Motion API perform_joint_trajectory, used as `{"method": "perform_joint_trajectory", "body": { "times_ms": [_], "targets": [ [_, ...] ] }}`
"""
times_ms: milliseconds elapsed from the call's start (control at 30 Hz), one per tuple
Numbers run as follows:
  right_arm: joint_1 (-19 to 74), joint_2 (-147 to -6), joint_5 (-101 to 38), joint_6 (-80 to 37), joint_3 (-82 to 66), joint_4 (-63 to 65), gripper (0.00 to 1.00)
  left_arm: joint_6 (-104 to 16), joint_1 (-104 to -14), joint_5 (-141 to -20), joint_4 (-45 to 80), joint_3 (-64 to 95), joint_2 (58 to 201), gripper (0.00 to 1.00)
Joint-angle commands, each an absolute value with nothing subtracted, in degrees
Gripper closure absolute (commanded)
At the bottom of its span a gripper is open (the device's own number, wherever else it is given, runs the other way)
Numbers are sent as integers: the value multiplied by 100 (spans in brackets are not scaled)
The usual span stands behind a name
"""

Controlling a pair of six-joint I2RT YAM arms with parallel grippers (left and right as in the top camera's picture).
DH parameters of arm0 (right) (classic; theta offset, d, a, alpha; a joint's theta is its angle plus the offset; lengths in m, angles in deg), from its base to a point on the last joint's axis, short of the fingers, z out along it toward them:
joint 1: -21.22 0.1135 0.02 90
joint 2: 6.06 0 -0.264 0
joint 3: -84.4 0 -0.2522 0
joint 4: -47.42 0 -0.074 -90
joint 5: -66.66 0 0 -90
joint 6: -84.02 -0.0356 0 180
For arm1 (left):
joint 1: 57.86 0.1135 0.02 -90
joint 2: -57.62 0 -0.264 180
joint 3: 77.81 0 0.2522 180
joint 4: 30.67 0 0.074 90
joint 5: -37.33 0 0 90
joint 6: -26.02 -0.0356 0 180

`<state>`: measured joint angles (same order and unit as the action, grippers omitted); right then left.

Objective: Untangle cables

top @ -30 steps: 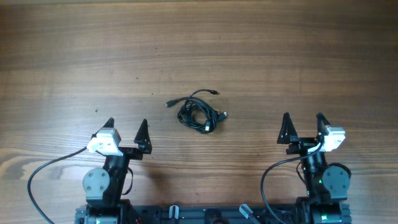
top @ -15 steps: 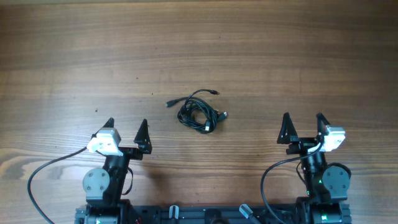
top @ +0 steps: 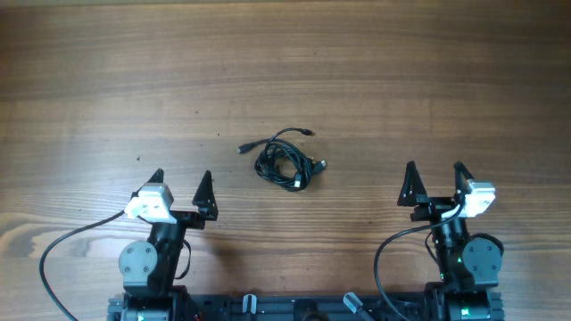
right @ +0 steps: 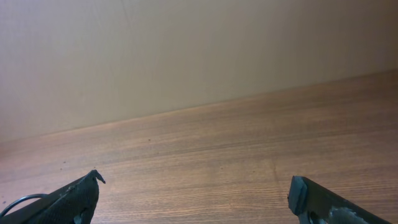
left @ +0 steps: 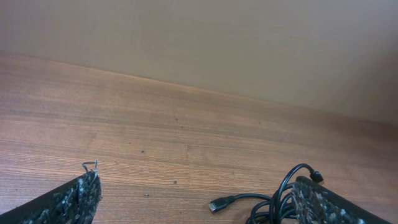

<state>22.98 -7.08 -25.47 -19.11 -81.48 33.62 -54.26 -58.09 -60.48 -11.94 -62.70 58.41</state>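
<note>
My left gripper should go to the cable bundle next. It should close on the coil's side [top: 260,162] [left: 254,218] that faces it, near the loose plug.
The cables [top: 285,160] lie as a small knotted black bundle with loose plug ends on the wooden table, near its middle. In the left wrist view the bundle [left: 273,202] shows at the lower right, partly behind my right finger, with one plug [left: 219,203] pointing left. My left gripper [top: 183,181] is open and empty, to the left of and nearer than the bundle. My right gripper [top: 434,172] is open and empty, well to the right of it. In the right wrist view only a thin cable loop [right: 18,200] shows at the lower left edge.
The wooden table [top: 401,80] stretches wide on all sides of the bundle. A plain beige wall [left: 249,43] stands beyond the table's far edge. Thick black wires [top: 67,245] run from the arm bases at the near edge.
</note>
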Motion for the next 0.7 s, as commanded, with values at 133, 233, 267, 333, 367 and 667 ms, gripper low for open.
{"method": "perform_joint_trajectory", "body": {
  "times_ms": [133, 233, 267, 333, 367, 667],
  "targets": [
    [2274, -708, -2632, -1817, -8154, 3378, 0, -5437, -5770, -6094, -1202, -6310, 5778, 0],
    [2274, -708, -2632, -1812, -8154, 3378, 0, -5437, -5770, -6094, -1202, -6310, 5778, 0],
    [2274, -708, -2630, -1806, -8154, 3378, 0, -5435, -5770, -6094, -1202, -6310, 5778, 0],
    [2274, -708, -2527, -1795, -8154, 3384, 0, -5435, -5770, -6096, -1202, -6310, 5778, 0],
    [2274, -708, -2438, -1797, -8154, 3400, 0, -5435, -5770, -6094, -1202, -6310, 5778, 0],
    [2274, -708, -2379, -1799, -8154, 3424, 0, -5440, -5770, -6092, -1209, -6310, 5778, 0]
  ]
}}
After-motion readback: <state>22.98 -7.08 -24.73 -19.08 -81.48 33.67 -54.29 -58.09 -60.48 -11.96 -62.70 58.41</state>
